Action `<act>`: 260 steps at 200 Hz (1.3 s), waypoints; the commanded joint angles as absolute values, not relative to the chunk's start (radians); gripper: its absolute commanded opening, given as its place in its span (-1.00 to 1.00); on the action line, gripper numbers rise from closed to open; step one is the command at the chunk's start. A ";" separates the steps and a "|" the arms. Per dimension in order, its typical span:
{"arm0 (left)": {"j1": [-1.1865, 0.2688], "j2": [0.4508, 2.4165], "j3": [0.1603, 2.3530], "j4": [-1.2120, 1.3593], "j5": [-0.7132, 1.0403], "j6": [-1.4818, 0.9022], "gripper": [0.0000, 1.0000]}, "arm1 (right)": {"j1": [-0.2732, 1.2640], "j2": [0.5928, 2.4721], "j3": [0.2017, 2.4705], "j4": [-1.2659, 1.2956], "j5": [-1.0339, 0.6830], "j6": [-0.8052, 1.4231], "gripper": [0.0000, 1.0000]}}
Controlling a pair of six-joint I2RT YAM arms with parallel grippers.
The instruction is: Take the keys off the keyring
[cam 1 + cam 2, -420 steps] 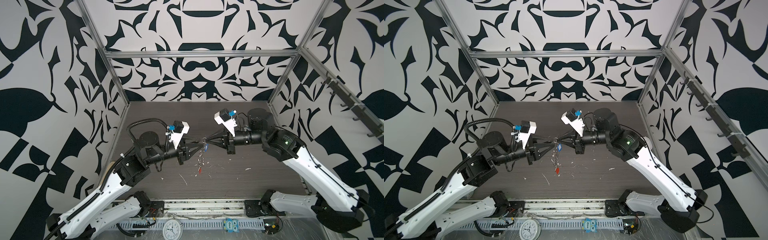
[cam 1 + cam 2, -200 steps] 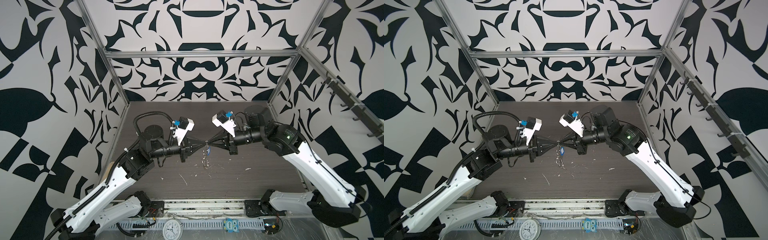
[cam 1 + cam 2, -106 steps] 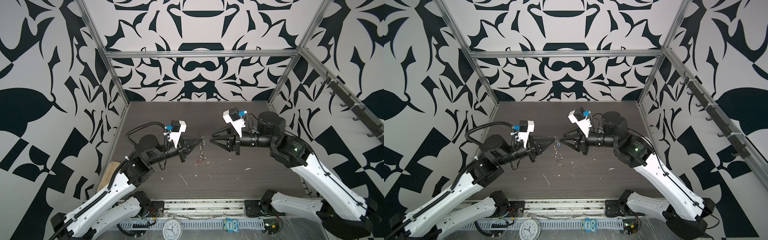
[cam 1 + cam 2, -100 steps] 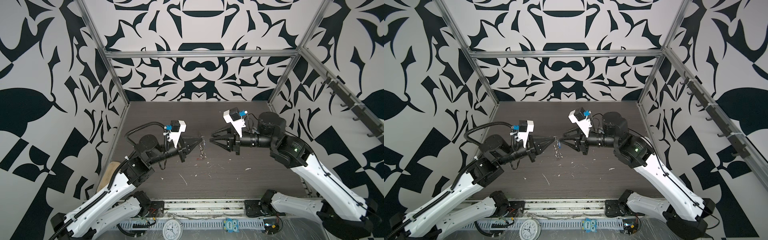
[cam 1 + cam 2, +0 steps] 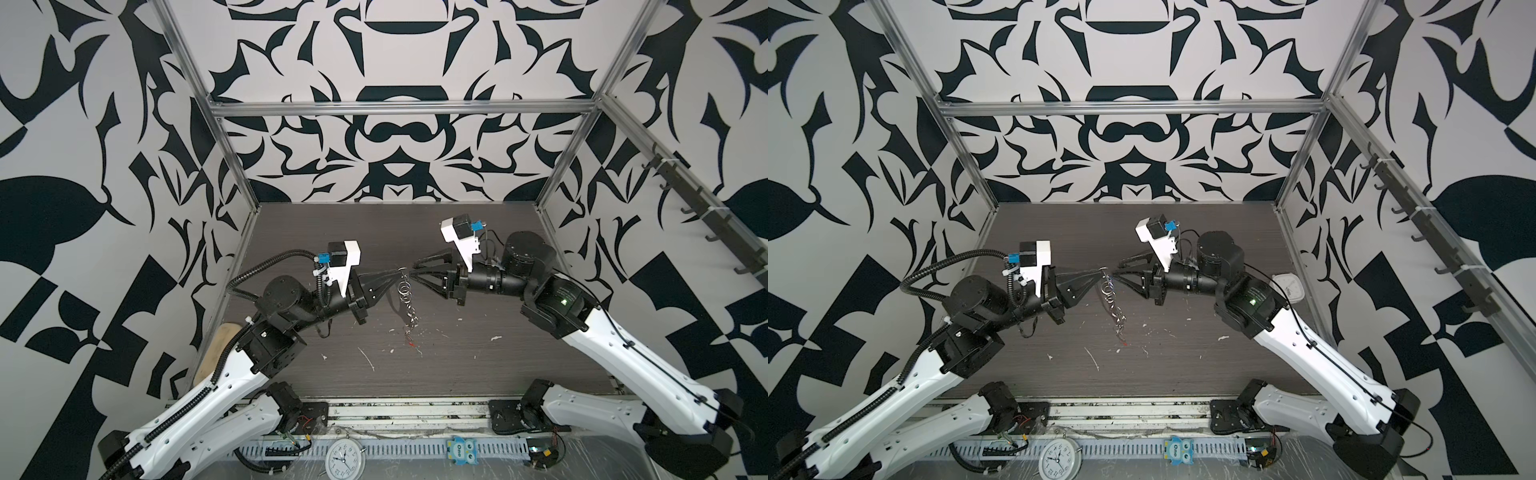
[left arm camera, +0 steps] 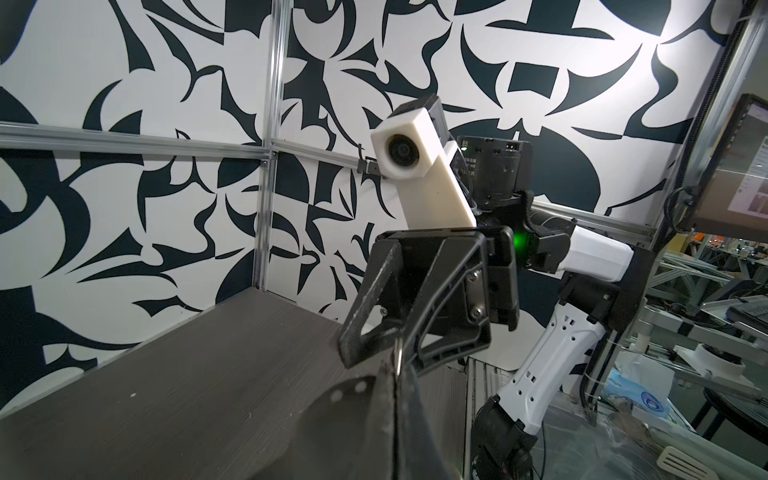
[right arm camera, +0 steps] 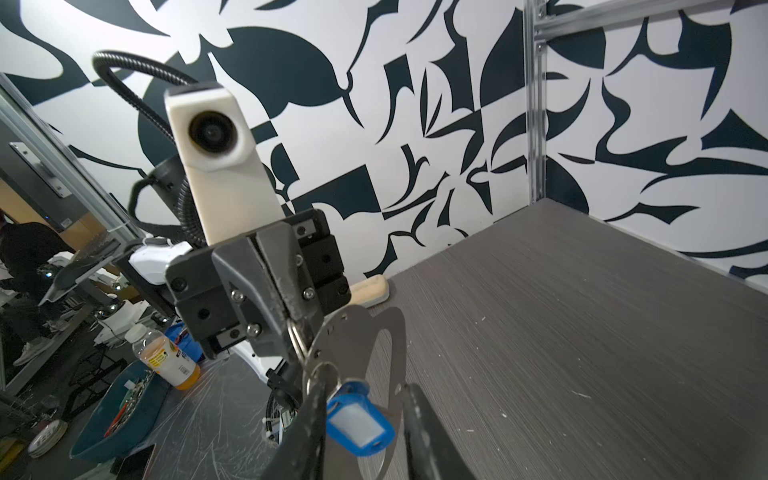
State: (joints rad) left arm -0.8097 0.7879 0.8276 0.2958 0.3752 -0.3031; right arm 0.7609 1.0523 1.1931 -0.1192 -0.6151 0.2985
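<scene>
The blue key tag hangs between the open fingers of the robot's right gripper, so that gripper should back off and pinch the top ring [image 7: 301,342] above the tag.
The keyring [image 5: 405,297] is a chain of thin silvery rings hanging from my left gripper [image 5: 400,271], which is shut on its top ring [image 7: 296,338]. In both top views the chain [image 5: 1113,303] drops toward the table and ends in a small red key tag [image 5: 412,344]. The blue key tag [image 7: 360,424] hangs just under the top ring, between the fingers of my right gripper [image 7: 362,401]. It leans on one finger [image 7: 312,405] and stands clear of the other. My right gripper [image 5: 413,269] is open, its tips level with the left gripper's tip.
White scuff marks [image 5: 368,357] dot the dark table [image 5: 478,365]. A tan oblong block [image 5: 218,349] lies at the table's left edge and a small white clock [image 5: 1289,286] beyond its front edge. Patterned walls close in three sides.
A second ago both grippers pinched the chain together. The right gripper has opened, backed off, then come back in around the blue tag. The chain now hangs longer from the left gripper.
</scene>
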 commanded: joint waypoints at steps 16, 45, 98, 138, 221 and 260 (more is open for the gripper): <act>-0.806 0.773 0.812 0.376 0.376 -0.307 -1.00 | 0.765 1.030 1.185 0.027 -0.649 0.357 -0.28; -0.806 0.781 0.813 0.383 0.380 -0.307 -1.00 | 0.764 1.047 1.201 0.035 -0.679 0.373 -0.33; -0.805 0.784 0.814 0.384 0.371 -0.309 -1.00 | 0.764 1.066 1.207 0.072 -0.742 0.405 -0.42; -0.805 0.797 0.818 0.385 0.371 -0.313 -1.00 | 0.766 1.075 1.213 0.074 -0.754 0.412 -0.58; -0.805 0.793 0.821 0.366 0.363 -0.316 -1.00 | 0.766 1.052 1.231 0.002 -0.701 0.376 -0.60; -0.805 0.783 0.820 0.354 0.350 -0.316 -1.00 | 0.766 1.008 1.230 -0.073 -0.616 0.320 -0.49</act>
State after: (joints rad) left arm -0.8097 0.8043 0.8257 0.3317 0.3656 -0.3145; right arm 0.7612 1.0569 1.1904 -0.0498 -0.6819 0.3660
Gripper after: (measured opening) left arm 0.047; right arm 0.245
